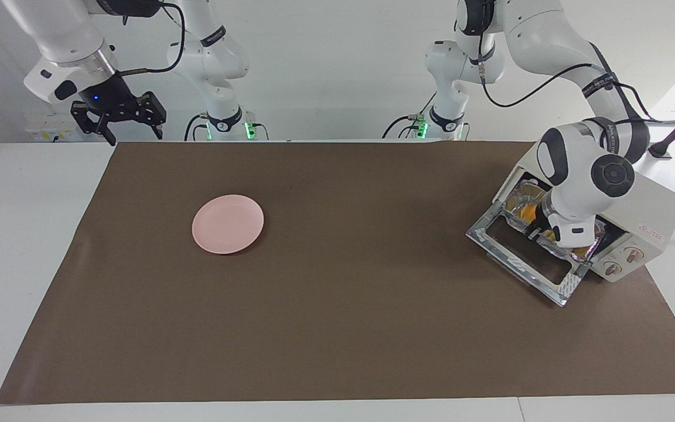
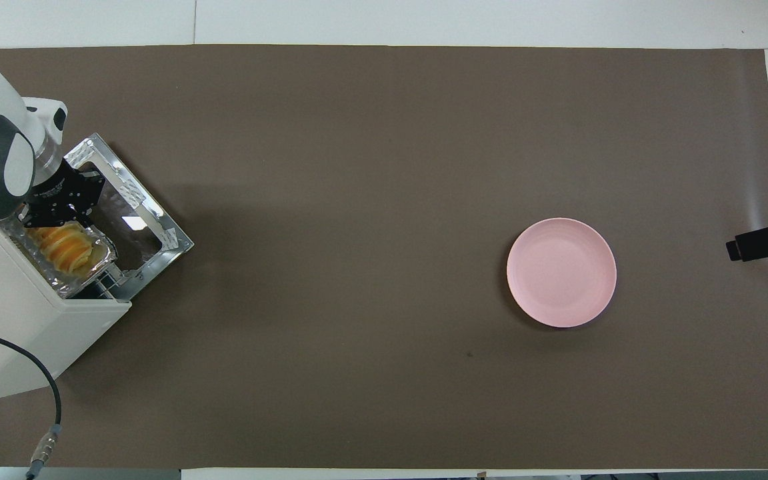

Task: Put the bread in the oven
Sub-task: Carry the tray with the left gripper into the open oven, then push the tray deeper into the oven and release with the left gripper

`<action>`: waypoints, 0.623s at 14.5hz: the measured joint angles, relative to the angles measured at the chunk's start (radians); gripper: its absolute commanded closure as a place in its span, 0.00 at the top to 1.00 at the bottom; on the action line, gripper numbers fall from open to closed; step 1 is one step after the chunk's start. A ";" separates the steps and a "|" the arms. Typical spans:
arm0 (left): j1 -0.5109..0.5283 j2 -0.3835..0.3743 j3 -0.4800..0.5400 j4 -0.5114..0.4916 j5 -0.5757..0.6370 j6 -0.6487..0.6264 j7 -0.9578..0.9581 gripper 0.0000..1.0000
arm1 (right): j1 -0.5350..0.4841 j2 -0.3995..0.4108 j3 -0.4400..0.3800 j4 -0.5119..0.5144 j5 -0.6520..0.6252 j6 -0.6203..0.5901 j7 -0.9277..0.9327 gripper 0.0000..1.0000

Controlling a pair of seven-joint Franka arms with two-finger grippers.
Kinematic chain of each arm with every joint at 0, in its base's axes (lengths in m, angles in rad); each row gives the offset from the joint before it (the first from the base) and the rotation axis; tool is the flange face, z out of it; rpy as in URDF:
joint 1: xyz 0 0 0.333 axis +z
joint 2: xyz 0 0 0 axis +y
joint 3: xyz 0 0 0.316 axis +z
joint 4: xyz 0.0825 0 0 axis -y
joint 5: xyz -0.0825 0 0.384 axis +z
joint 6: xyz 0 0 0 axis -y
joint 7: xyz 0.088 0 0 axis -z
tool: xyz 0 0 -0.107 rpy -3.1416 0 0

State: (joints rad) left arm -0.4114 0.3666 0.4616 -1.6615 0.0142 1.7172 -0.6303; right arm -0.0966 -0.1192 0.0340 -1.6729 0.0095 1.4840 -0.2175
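Note:
Next, my left gripper releases the bread in its foil tray just inside the oven's opening (image 2: 50,249), behind the glass door.
The cream-white oven (image 1: 651,214) stands at the left arm's end of the table, its glass door (image 1: 519,258) dropped open. The bread (image 2: 67,248), a golden-orange, ridged croissant, lies in a crinkled foil tray (image 2: 103,257) in the oven's mouth. In the facing view the bread (image 1: 526,212) shows only in part under the arm. My left gripper (image 2: 54,219) is down at the oven's opening, right over the end of the bread and the tray; it also shows in the facing view (image 1: 539,234). My right gripper (image 1: 134,136) is open and empty, waiting above the table's edge at the right arm's end.
A round pink plate (image 1: 228,224) sits empty on the brown mat (image 1: 337,328), toward the right arm's end; it also shows in the overhead view (image 2: 561,272). The oven's open door (image 2: 137,227) juts out over the mat. A black cable (image 2: 51,393) trails from the oven.

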 measured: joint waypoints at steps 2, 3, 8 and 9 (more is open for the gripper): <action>0.001 -0.002 0.000 0.000 0.001 -0.008 0.005 0.00 | 0.000 0.000 0.000 0.000 0.000 0.000 0.000 1.00; 0.002 -0.004 0.001 0.000 0.001 -0.011 0.006 0.00 | 0.000 0.000 0.000 0.000 0.000 0.000 0.000 1.00; 0.017 -0.019 0.002 -0.002 0.015 -0.039 0.033 0.00 | 0.000 0.000 0.000 0.000 0.000 0.000 0.000 1.00; 0.020 -0.024 0.002 -0.002 0.023 -0.041 0.036 0.00 | 0.000 0.000 0.000 0.000 0.000 0.000 0.000 1.00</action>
State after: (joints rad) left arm -0.3911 0.3429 0.4639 -1.6634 0.0368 1.6761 -0.5942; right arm -0.0966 -0.1192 0.0341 -1.6729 0.0095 1.4840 -0.2175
